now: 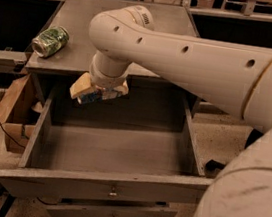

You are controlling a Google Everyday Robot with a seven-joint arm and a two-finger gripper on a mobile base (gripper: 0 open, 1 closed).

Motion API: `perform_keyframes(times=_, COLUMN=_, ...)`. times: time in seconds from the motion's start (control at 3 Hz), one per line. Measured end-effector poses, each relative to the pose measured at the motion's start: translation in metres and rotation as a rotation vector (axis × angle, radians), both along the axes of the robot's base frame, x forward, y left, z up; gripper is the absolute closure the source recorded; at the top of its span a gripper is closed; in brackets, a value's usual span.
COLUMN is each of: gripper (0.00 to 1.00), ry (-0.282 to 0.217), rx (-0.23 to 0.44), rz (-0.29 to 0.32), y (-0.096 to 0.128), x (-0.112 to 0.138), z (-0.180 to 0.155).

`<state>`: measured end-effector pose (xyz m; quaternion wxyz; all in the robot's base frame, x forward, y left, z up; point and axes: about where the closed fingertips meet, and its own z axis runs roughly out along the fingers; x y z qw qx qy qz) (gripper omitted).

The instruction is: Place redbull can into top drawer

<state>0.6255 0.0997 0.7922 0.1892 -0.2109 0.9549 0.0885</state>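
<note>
My gripper needs to let go of the redbull can on the top drawer's bare bottom (96,127), toward the side of the drawer near the cardboard box.
The top drawer (110,181) stands pulled wide open, with a small metal knob (112,193) at the centre of its grey front panel; its inside is bare. My gripper (96,94) hangs below the big white arm, over the back left part of the drawer, just in front of the counter edge. Its tan fingers (80,86) are closed on the redbull can (90,98), of which only a small blue-and-silver part shows. The can is held above the drawer floor.
A fatter green-patterned can (49,41) lies on its side at the left of the grey counter top (87,23). A lower drawer front (111,211) shows under the open drawer. A cardboard box (14,113) and cables sit on the floor at left.
</note>
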Motion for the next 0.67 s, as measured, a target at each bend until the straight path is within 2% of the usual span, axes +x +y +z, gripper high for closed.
perform_keyframes(times=0.33, gripper=1.0, ry=0.094, rx=-0.012, rz=-0.003, y=0.007, x=-0.01, z=-0.032)
perform_keyframes(times=0.67, gripper=1.0, ry=0.148, rx=-0.042, rz=-0.005, y=0.022, x=-0.01, z=-0.075)
